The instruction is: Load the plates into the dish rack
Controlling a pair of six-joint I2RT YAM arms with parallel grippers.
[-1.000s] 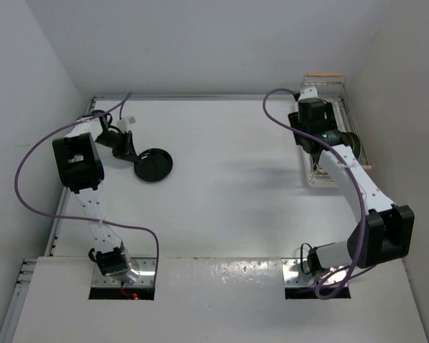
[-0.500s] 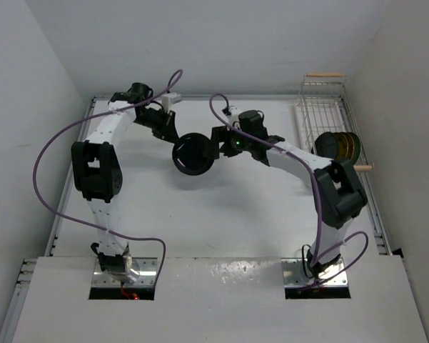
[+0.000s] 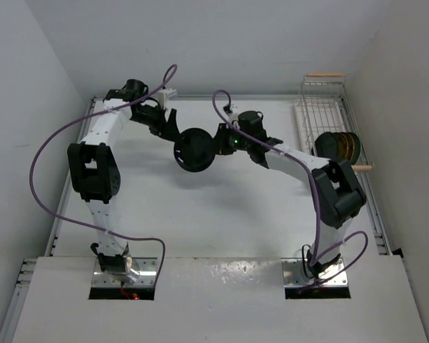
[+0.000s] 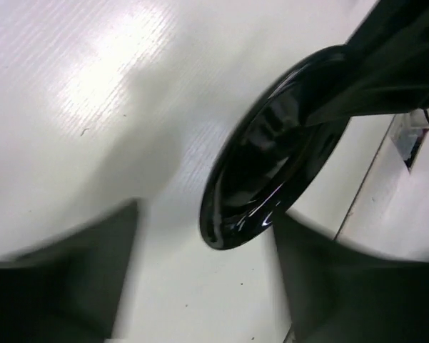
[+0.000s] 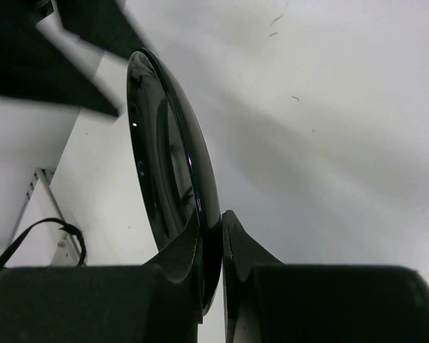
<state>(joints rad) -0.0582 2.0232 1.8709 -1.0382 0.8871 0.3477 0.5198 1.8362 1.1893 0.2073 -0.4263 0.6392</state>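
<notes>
Next, my right gripper lets go of the black plate in the rack (image 3: 315,152) beside the standing plates, toward the middle of the table.
A glossy black plate (image 3: 193,149) hangs on edge above the middle of the table. My right gripper (image 3: 218,141) is shut on its right rim; in the right wrist view the two fingers pinch the rim (image 5: 213,236) of the plate (image 5: 168,164). My left gripper (image 3: 173,126) stands open just left of the plate, its fingers apart from it. In the left wrist view the plate (image 4: 271,150) floats beyond my open left gripper (image 4: 207,286). The white wire dish rack (image 3: 321,107) lies at the far right with several plates (image 3: 339,145) standing in its near end.
The rack's wooden handle bars (image 3: 323,74) sit at its ends, close to the right wall. The left arm's purple cable (image 3: 57,143) loops over the table's left side. A raised white ledge (image 3: 221,286) spans the near edge by the arm bases.
The left gripper lifted the black plate from the table's left to mid-air, then opened. The right arm swung over from the rack and shut on the plate's right rim.
</notes>
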